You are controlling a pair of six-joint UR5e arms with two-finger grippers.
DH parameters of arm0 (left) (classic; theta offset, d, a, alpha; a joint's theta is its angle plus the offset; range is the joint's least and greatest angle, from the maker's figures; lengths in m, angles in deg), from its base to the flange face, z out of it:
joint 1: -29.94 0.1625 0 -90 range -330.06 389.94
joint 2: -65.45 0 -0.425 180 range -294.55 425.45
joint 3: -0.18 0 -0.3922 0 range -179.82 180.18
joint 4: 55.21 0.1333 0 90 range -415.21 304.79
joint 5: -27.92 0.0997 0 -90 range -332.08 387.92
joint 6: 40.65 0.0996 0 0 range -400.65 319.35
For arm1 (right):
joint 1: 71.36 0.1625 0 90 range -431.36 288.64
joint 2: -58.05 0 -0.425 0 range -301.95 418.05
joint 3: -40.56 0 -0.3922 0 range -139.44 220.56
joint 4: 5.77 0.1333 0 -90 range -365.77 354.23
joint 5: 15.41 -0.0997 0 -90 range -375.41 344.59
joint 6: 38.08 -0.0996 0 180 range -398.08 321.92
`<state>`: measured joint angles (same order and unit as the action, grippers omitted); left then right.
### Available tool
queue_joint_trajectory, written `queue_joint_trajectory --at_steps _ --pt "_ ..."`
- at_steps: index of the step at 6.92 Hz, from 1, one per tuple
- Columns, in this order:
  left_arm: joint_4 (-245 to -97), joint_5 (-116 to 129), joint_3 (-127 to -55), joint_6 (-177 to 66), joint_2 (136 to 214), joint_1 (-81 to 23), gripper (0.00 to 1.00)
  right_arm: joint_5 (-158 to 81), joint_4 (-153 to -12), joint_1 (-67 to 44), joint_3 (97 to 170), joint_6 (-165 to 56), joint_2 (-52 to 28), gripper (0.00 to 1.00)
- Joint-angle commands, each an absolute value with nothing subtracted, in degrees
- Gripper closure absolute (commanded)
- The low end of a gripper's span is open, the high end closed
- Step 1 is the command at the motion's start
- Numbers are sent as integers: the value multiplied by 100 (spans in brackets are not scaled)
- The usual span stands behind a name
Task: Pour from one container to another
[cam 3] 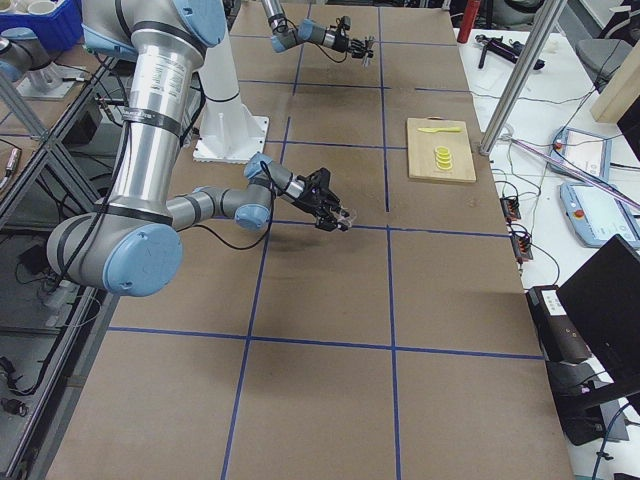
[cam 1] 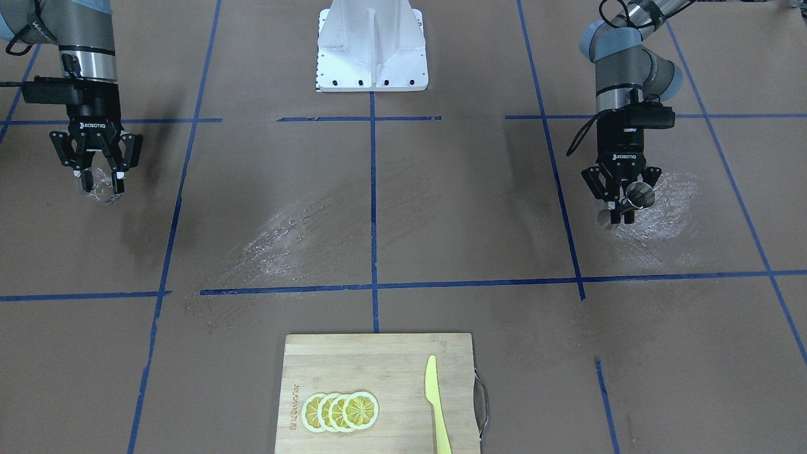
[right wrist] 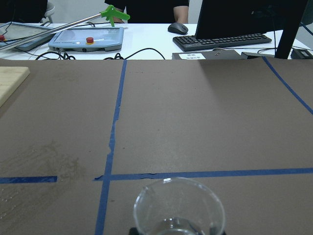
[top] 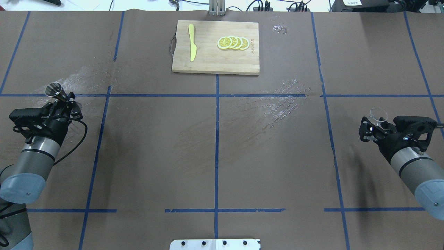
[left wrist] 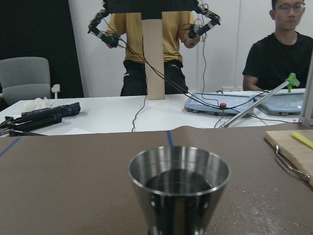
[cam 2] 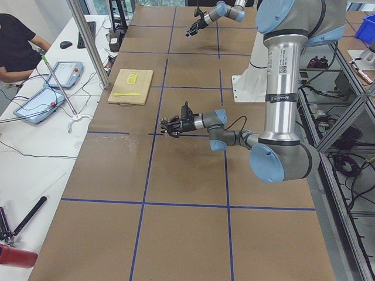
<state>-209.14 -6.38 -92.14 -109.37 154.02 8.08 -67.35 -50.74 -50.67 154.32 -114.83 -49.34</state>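
Note:
My left gripper is to set the steel cup at the blue tape line (cam 1: pixel 573 212), beside the pale smear under it. It will let go of the cup there.
My left gripper (top: pixel 64 101) is shut on a steel cup (top: pixel 53 90), far out on my left side of the table. In the left wrist view the steel cup (left wrist: pixel 179 190) stands upright, and its inside looks dark. The front view shows the same left gripper (cam 1: pixel 621 212) and steel cup (cam 1: pixel 639 195) on that view's right. My right gripper (top: pixel 376 122) is shut on a clear glass (top: pixel 378 114) far out on my right side. The glass (right wrist: pixel 179 209) looks upright and I see nothing in it. From the front, the right gripper (cam 1: pixel 101 183) and glass (cam 1: pixel 103 191) are on the left.
A wooden cutting board (top: pixel 215 64) lies at the far middle edge, with lemon slices (top: pixel 233 42) and a yellow knife (top: pixel 191 47) on it. The white robot base (cam 1: pixel 372 50) stands between the arms. Blue tape lines and pale smears mark the brown table. Operators are beyond the far edge.

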Motion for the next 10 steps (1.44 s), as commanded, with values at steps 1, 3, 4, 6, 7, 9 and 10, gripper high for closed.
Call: queue_joint_trajectory --at_steps 1,3,4,6,7,9,10 --pt "-20806 -136 -9123 -11113 15413 1261 100 -6674 -5068 -5079 15421 -11666 -4918 100" --pt "-20806 67 -9000 -11253 15465 1552 100 -6516 -5086 -5149 15421 -11675 -4918 100" --pt "-20780 67 -8973 -11263 15492 1605 100 -6402 -5086 -5219 15421 -11675 -4909 100" --pt "-20718 67 -8973 -11263 15589 1737 100 -6331 -5086 -5272 15412 -11683 -4909 100" --pt "-20718 67 -8973 -11263 15589 1772 100 -6305 -5086 -5298 15421 -11692 -4909 100" --pt "-20718 58 -8973 -11254 15589 1781 100 -6226 -5086 -5351 15412 -11692 -4909 100" --pt "-20718 50 -8964 -11245 15580 1781 100 -6217 -5086 -5377 15412 -11692 -4909 100"
